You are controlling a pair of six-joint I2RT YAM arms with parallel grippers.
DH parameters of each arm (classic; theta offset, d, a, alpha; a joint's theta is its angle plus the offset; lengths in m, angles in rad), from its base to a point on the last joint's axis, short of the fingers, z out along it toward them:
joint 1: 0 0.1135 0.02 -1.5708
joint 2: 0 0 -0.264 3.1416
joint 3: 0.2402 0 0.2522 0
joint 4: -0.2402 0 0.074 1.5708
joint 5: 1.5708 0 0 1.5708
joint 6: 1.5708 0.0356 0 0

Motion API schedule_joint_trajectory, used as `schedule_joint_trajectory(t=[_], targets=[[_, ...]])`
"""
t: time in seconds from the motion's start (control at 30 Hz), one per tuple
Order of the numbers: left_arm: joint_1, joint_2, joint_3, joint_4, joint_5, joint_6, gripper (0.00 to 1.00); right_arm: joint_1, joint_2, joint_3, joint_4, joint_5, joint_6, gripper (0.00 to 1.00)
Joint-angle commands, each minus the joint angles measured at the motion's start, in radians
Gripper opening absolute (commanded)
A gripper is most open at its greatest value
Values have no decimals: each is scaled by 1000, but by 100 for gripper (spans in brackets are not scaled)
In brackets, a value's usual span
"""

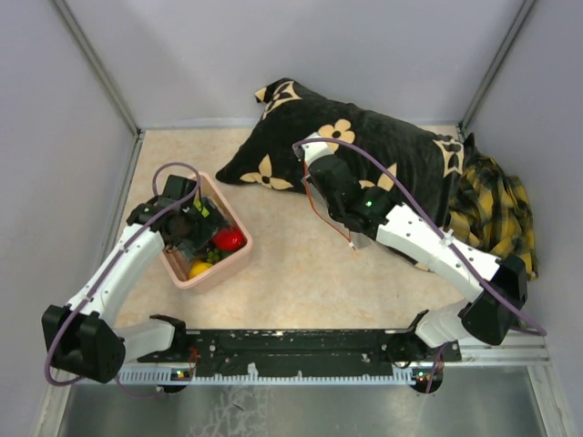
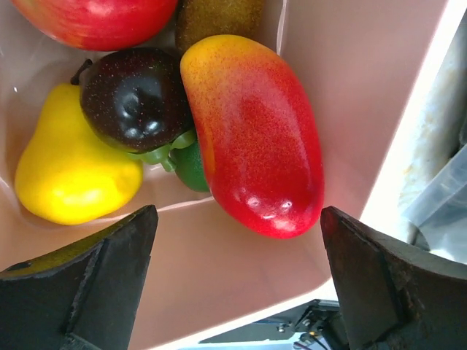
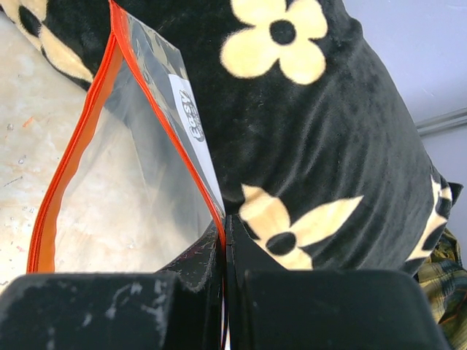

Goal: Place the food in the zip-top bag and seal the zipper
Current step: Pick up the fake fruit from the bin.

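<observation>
The mango lies crooked to my left fingers, end by one fingertip, so I should line up and close around the mango's sides (image 2: 255, 149).
The food lies in a pink tub (image 1: 239, 258): a red and yellow mango (image 2: 255, 138), a dark purple fruit (image 2: 135, 98), a yellow pear (image 2: 66, 175), a green piece (image 2: 191, 166) and a red apple (image 2: 95, 18). My left gripper (image 1: 187, 228) hangs open over the tub, its jaws (image 2: 239, 219) either side of the mango's end, not touching it. My right gripper (image 3: 225, 226) is shut on the rim of the zip-top bag (image 3: 139, 182), next to the pillow. The bag's mouth gapes, and the orange zipper strip (image 3: 69, 171) is parted. The right gripper also shows in the top view (image 1: 321, 162).
A black pillow with cream flowers (image 1: 364, 146) lies at the back, touching the right arm. A yellow plaid cloth (image 1: 496, 209) lies at the right. Grey walls close in the back and sides. A black rail (image 1: 291, 344) runs along the near edge.
</observation>
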Motion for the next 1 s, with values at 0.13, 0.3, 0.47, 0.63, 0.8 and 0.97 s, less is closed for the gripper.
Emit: schedule_joint_trajectory(t=[0.13,0.3,0.47,0.63,0.8,0.97], targets=[[30,-41,-76,112,23,-169,99,12,2,28,39,-1,-18,0],[45,-11,-113,184,41,-178,97,12,1,28,38,-4,-16,0],[50,-8,-155,264,21,-190,92,12,-2,25,33,-5,-15,0],[51,10,-164,293,21,-178,81,13,-5,26,29,-8,-13,0],[51,14,-193,309,6,-175,82,14,-4,22,31,-14,-12,0],[51,20,-208,315,-30,-168,84,13,-1,23,32,-18,-10,0]])
